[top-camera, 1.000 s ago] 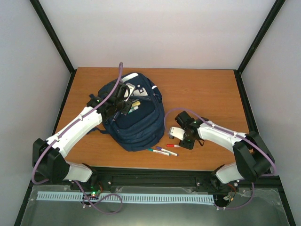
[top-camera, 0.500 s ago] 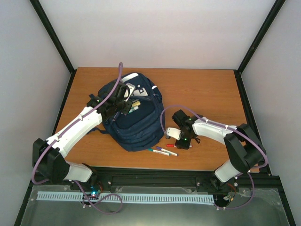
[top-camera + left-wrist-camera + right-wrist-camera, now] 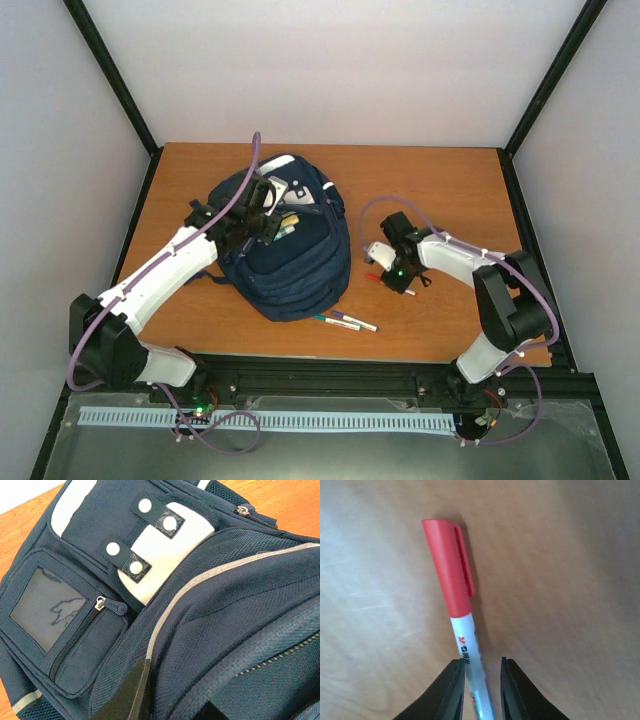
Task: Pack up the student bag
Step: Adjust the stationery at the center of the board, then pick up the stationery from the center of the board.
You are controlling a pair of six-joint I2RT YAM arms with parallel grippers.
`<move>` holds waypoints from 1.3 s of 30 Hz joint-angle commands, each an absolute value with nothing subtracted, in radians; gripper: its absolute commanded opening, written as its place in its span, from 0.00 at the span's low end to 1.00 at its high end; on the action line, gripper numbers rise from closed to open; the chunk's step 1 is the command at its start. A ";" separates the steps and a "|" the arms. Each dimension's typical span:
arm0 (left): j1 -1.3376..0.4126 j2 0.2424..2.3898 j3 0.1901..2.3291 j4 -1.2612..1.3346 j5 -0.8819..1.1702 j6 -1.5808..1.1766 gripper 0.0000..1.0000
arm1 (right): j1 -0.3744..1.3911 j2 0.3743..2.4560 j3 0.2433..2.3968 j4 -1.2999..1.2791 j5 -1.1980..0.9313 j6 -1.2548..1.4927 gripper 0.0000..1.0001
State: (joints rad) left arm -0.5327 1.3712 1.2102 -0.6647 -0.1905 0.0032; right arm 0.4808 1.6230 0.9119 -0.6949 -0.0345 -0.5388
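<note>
The red-capped marker slants loosely between my right fingers, so they should close, align and grip the marker's white body (image 3: 478, 675) before lifting.
The student bag (image 3: 290, 265) is a navy backpack lying on the wooden table, left of centre. Its white patch and front zip pocket fill the left wrist view (image 3: 165, 535). My left gripper (image 3: 262, 222) sits at the bag's top opening, shut on a fold of its fabric (image 3: 172, 690). A red-capped marker with a white barrel (image 3: 451, 570) runs between the fingers of my right gripper (image 3: 482, 667), which is slightly open around it. That gripper (image 3: 385, 275) hovers just right of the bag, with the marker's red cap (image 3: 374, 277) pointing towards the bag.
Two more markers lie near the table's front edge, one green-capped (image 3: 325, 319) and one purple-capped (image 3: 352, 321). A marker (image 3: 285, 231) pokes out of the bag's opening. Black frame posts stand at the table's corners.
My right gripper has carried the red marker from beside the other two markers towards the back, away from the front edge, and no longer grips it. The left arm has not moved.
</note>
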 commanded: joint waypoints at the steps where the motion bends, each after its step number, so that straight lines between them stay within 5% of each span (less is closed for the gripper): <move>1: -0.517 1.368 1.253 -0.610 -0.186 -0.017 0.09 | 0.415 1.646 0.971 -0.723 -0.041 -0.479 0.23; 5: -0.517 1.368 1.253 -0.609 -0.183 -0.017 0.09 | 0.413 1.633 0.971 -0.759 -0.063 -0.467 0.38; 11: -0.517 1.369 1.254 -0.611 -0.178 -0.018 0.10 | 0.413 1.630 0.962 -0.779 -0.038 -0.461 0.38; 29: -0.517 1.365 1.256 -0.613 -0.166 -0.021 0.10 | 0.406 1.708 0.976 -0.773 -0.037 -0.451 0.12; 39: -0.517 1.365 1.261 -0.619 -0.153 -0.025 0.11 | 0.370 1.550 1.031 -0.821 -0.032 -0.503 0.03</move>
